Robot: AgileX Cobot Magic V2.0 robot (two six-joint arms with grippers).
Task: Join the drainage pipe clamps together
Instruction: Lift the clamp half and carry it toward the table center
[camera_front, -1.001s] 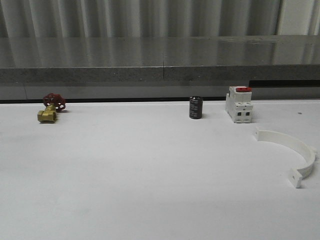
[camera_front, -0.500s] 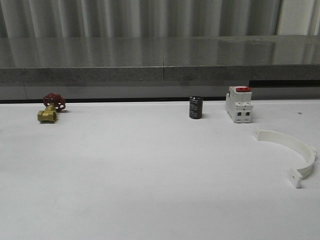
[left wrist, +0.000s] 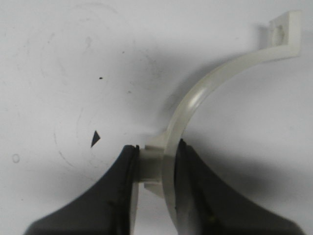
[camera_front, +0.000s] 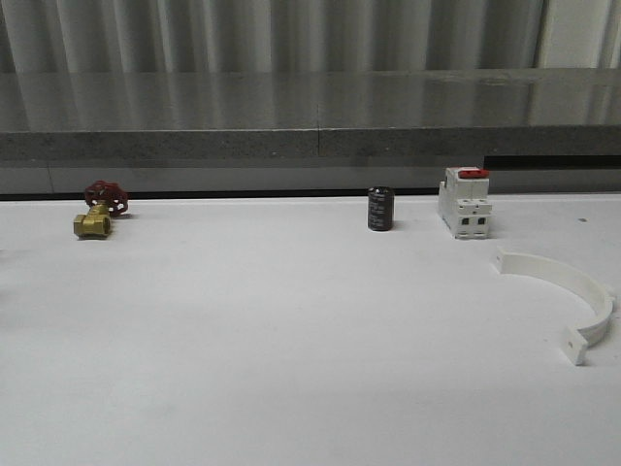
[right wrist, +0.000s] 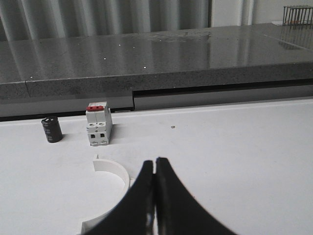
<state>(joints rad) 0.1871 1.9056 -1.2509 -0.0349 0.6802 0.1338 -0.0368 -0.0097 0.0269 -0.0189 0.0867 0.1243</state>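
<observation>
Next, I release the white clamp half from my left gripper on the open table diagonally [camera_front: 191, 294] in front of the brass valve.
One white half-ring drainage pipe clamp [camera_front: 572, 291] lies on the white table at the right, its tabbed ends toward the left and front. It appears again in the right wrist view as a curved white band [right wrist: 115, 174], just beside my right gripper [right wrist: 155, 164], whose black fingers are pressed together with nothing between them. In the left wrist view my left gripper [left wrist: 156, 156] is shut on the middle of the other clamp half [left wrist: 205, 93], pinching its band and small centre block. Its far tab [left wrist: 285, 27] sticks out above the white surface.
A white boxy switch with a red top [camera_front: 464, 202] stands behind the right clamp, with a small black cylinder [camera_front: 379, 209] to its left. A brass valve with a red handwheel [camera_front: 97, 212] sits at the far left. A grey ledge [camera_front: 310, 136] borders the table's back.
</observation>
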